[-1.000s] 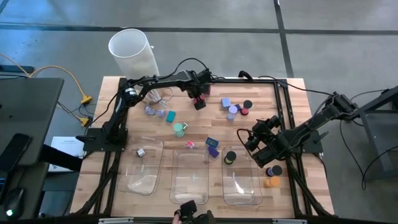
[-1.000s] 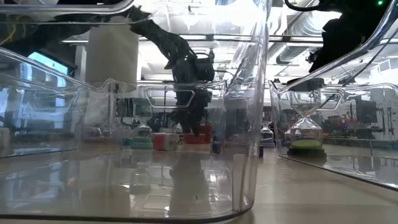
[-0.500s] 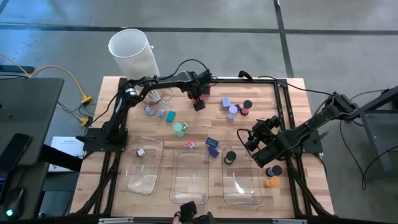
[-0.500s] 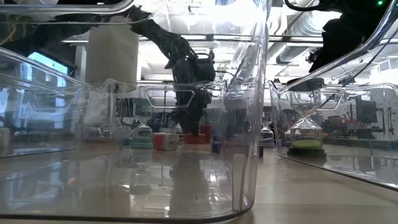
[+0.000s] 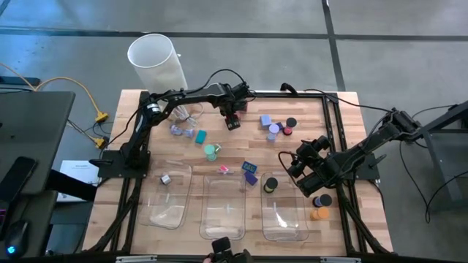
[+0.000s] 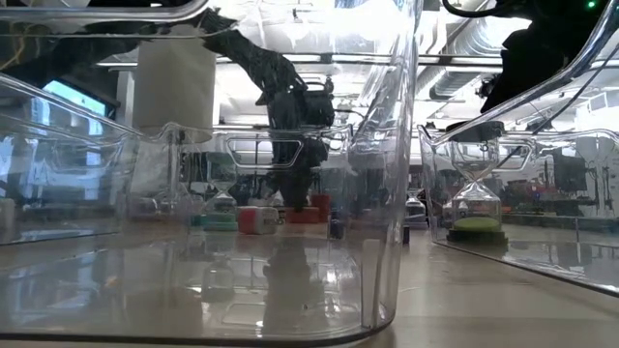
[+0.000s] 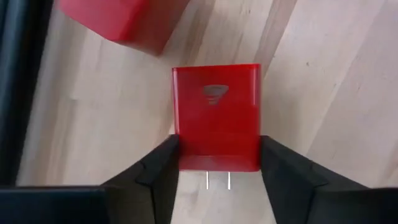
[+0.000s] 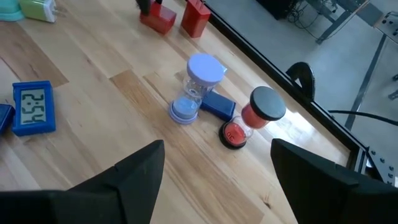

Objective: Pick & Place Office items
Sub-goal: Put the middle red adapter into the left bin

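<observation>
I have the red cube pinched only at its end with the prongs in my left gripper, so next I open, move farther over it and grip its middle (image 7: 216, 117) before lifting.
A red cube (image 7: 216, 115) with two small metal prongs (image 7: 217, 180) lies flat on the wood at the table's far middle. My left gripper (image 7: 217, 155) (image 5: 232, 121) stands over it, shut on it. A second red block (image 7: 124, 22) lies just beyond it. My right gripper (image 5: 296, 166) (image 8: 214, 180) hangs open above the table's right side, touching nothing. Past its fingers lie a purple hourglass (image 8: 196, 87), a red and black hourglass (image 8: 252, 118) and a blue block (image 8: 217, 106). My left gripper pinches the red cube between its two fingers (image 7: 163, 167), one on each opposite side (image 7: 181, 155), at the end where the prongs stick out. The fingers come from above, pointing steeply down. The cube lies flat on the table.
Three clear trays (image 5: 167, 197) (image 5: 223, 212) (image 5: 283, 215) line the near edge. A tall white cylinder (image 5: 155, 60) stands at the far left. Teal pieces (image 5: 210, 151), a blue clock (image 8: 32, 107), a black cap (image 5: 270, 184) and an orange cap (image 5: 319, 214) are scattered about.
My left gripper has stayed over the red cube and its fingers have drawn together onto the cube's sides. The cube has kept its place on the table.
</observation>
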Robot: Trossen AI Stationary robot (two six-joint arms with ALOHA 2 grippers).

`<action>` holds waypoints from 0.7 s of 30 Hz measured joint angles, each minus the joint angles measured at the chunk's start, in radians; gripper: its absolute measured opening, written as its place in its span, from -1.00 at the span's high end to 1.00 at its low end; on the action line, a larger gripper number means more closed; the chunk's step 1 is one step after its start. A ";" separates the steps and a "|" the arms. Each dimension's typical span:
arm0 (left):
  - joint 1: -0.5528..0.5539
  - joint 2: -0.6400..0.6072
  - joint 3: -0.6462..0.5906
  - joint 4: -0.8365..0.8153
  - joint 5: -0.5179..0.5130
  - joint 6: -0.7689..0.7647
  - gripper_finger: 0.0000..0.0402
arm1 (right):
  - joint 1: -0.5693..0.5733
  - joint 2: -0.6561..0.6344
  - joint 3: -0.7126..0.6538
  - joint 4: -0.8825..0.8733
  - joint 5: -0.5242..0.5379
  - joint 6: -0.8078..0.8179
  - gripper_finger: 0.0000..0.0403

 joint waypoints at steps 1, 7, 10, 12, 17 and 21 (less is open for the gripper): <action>0.000 -0.003 0.001 0.005 0.004 -0.001 0.18 | 0.000 0.000 0.000 0.004 0.000 -0.003 -0.41; -0.005 0.000 0.001 -0.019 0.012 0.012 0.35 | 0.000 0.000 0.000 0.004 0.000 -0.003 -0.41; -0.009 0.000 0.001 -0.030 0.003 0.011 0.49 | 0.000 0.000 0.000 0.004 0.000 -0.003 -0.41; -0.014 0.000 0.000 -0.024 -0.033 -0.008 0.54 | 0.000 0.000 0.000 0.004 0.000 -0.003 -0.41; -0.019 0.001 -0.002 -0.009 -0.058 -0.026 0.56 | 0.000 0.000 0.000 0.011 -0.004 -0.003 -0.41; -0.026 0.001 -0.002 -0.006 -0.064 -0.064 0.56 | 0.000 0.000 0.000 0.018 -0.009 -0.003 -0.41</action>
